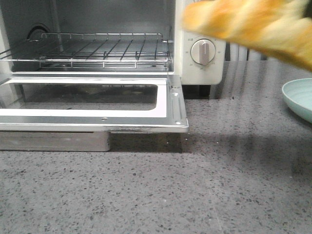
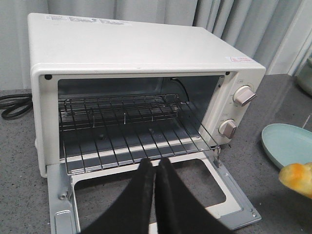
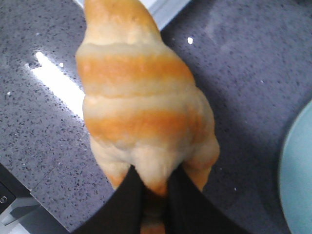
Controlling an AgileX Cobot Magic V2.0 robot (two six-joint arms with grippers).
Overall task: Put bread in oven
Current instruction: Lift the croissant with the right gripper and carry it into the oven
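Note:
My right gripper is going to release the bread on the middle of the bare wire rack [image 1: 112, 39] inside the oven.
The golden-brown bread [image 3: 141, 102] with pale stripes is pinched around its middle by my right gripper [image 3: 152, 183] and hangs above the grey counter. It shows blurred at the upper right in the front view [image 1: 248, 24] and as a tip in the left wrist view [image 2: 296, 178]. The cream-white oven [image 2: 131, 53] stands with its door [image 1: 168, 105] folded down flat and its wire rack [image 1: 97, 51] bare. My left gripper [image 2: 155, 165] is shut and empty, held back from the oven and out of the front view. The right gripper itself does not show in the front view.
A pale green plate [image 1: 298, 100] lies on the counter right of the oven, also in the left wrist view [image 2: 287, 144] and the right wrist view [image 3: 297, 180]. The oven dials [image 1: 203, 52] face front. A black cable [image 2: 12, 105] lies left of the oven. Curtains hang behind.

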